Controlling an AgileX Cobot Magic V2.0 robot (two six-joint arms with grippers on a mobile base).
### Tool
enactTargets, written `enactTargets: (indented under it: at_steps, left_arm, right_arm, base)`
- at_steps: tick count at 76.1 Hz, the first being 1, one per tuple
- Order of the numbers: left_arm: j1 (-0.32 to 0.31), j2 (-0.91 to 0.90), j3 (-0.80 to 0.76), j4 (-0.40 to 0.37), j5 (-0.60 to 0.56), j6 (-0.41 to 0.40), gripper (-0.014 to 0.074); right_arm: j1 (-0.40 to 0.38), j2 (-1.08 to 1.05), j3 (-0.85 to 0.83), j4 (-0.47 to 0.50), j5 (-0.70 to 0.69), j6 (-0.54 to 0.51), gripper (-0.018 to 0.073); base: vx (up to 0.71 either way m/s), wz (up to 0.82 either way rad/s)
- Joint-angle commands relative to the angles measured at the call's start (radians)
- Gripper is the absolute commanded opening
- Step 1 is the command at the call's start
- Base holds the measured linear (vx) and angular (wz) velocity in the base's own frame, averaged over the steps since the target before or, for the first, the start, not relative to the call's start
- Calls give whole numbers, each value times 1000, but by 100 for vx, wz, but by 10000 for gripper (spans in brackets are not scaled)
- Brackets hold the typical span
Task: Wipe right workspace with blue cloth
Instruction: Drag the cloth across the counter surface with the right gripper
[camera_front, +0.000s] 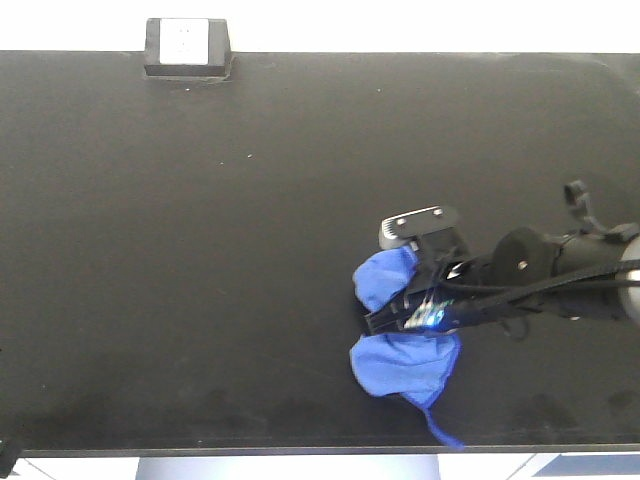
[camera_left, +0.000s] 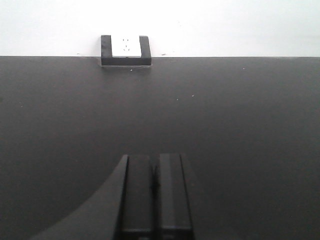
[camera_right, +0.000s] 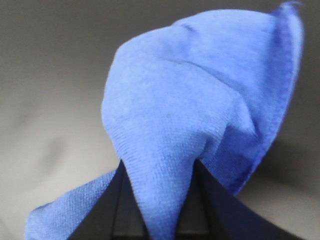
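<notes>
I should let go of the blue cloth with my right gripper on the black benchtop (camera_front: 518, 283) beneath that gripper's own arm, farther from the front edge.
The blue cloth (camera_front: 405, 350) lies bunched on the right workspace (camera_front: 250, 250), a matte black benchtop, toward its front right. My right gripper (camera_front: 385, 318) reaches in from the right and is shut on the blue cloth, which spills out on both sides of the fingers. In the right wrist view the cloth (camera_right: 200, 115) fills most of the frame, a fold pinched between the two dark fingers at my right gripper (camera_right: 160, 195). A thin blue thread (camera_front: 445, 432) trails toward the front edge. My left gripper (camera_left: 155, 197) hovers well above bare black benchtop (camera_left: 240, 125), its jaws pressed together with nothing between them.
A small black-framed white box (camera_front: 187, 45) sits at the back edge on the left, also seen ahead of the left gripper as the box (camera_left: 125, 49). A white rim (camera_front: 400, 25) runs along the back. The front edge (camera_front: 300, 452) lies close below the cloth.
</notes>
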Motion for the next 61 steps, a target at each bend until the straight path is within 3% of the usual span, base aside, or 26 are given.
enactTargets:
  at_steps: [1, 11, 24, 35, 41, 48, 61]
  left_arm:
    - [-7, 0, -25, -5, -82, -3, -6]
    - [-7, 0, -25, -5, -82, -3, -6]
    - [-7, 0, -25, -5, -82, -3, -6]
    - [-7, 0, -25, -5, -82, -3, -6]
    - [-7, 0, -25, -5, -82, -3, -6]
    - [-7, 0, -25, -5, -82, -3, -6]
    - [-7, 0, -25, -5, -82, -3, -6]
  right_arm:
    - [-26, -27, -15, -4, -48, -8, -3]
    - [-162, -27, -15, -67, -5, -8, -3]
    - [-396, -27, -15, -178, 21, -9, -3]
    - [-511, -27, -15, -187, 21, -9, -3]
    - [-509, -27, -15, -173, 26, -9, -3]
    - [-449, -27, -15, -153, 25, -10, -3]
    - [-200, -27, -15, -122, 2, -9, -3]
  base:
    - [0, 0]
    - [0, 0]
    - [0, 0]
    - [0, 0]
    - [0, 0]
    - [0, 0]
    - [0, 0]
